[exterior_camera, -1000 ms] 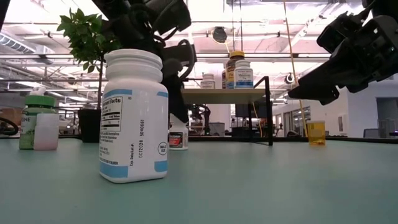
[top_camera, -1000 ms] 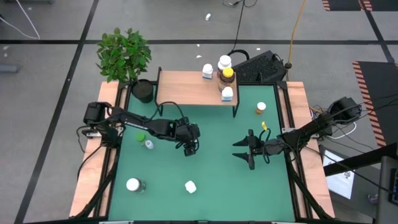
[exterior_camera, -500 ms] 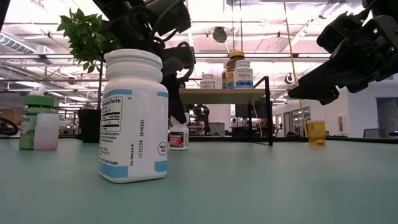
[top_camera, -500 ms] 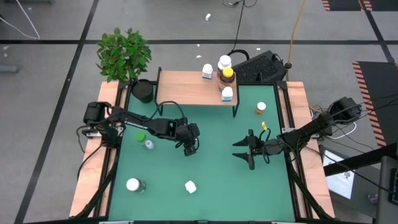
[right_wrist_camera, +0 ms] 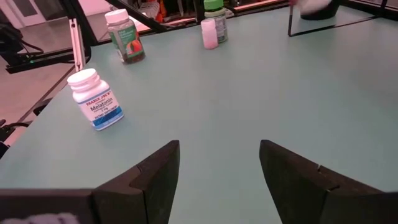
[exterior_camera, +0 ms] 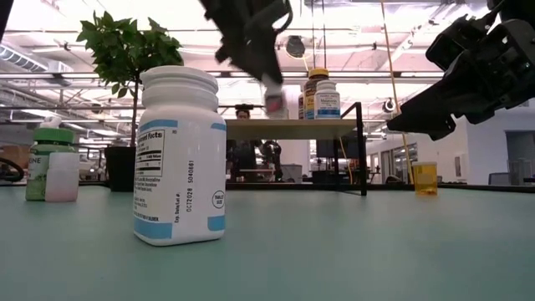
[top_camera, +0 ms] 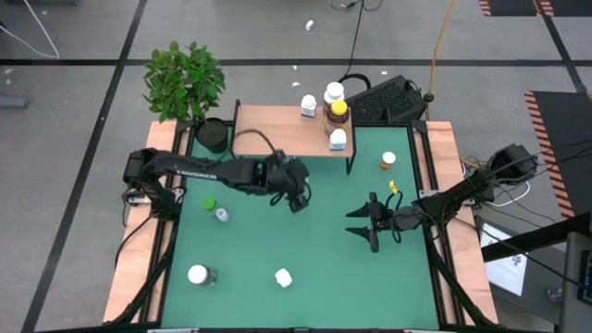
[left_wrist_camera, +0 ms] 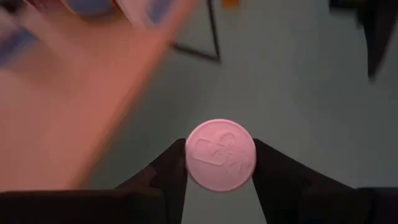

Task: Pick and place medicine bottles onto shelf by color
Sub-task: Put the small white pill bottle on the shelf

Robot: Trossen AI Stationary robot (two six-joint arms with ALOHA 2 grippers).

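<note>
My left gripper is going to set the small white bottle down on the bare wood in front of the shelf's white-capped bottle (top_camera: pixel 306 134) (left_wrist_camera: pixel 68 71).
My left gripper (top_camera: pixel 297 192) hangs above the green table just in front of the shelf (top_camera: pixel 277 132), a light-wood board on black legs, and is shut on a small white bottle (left_wrist_camera: pixel 220 155) with a pale round cap. In the low view that bottle (exterior_camera: pixel 273 99) hangs blurred at shelf height. My right gripper (top_camera: pixel 366 225) hovers open over the table's right half, touching nothing. Several bottles stand at the shelf's right end, among them an amber one with a yellow cap (top_camera: pixel 339 112). A white-capped orange vial (top_camera: pixel 388 161) stands on the table. My left gripper pinches the small white bottle between its two fingers (left_wrist_camera: pixel 171 167) at the cap end (left_wrist_camera: pixel 190 163), one finger on each side. The fingers come from above, pointing down. The bottle is upright below them, lifted clear of the table.
A green-capped bottle (top_camera: pixel 209 203) and a small vial (top_camera: pixel 221 215) stand at the table's left. A white bottle and a dark, green-labelled bottle with a white cap (top_camera: pixel 198 275) stand near the near edge. A potted plant (top_camera: pixel 185 83) stands by the shelf's left end. A small yellow object (top_camera: pixel 392 188) lies beside my right gripper.
My left gripper has risen from the table and moved toward the far edge and slightly right, toward the shelf, carrying the small white bottle. That bottle stood on the table before and is now lifted clear to shelf height. My right gripper has kept still.
</note>
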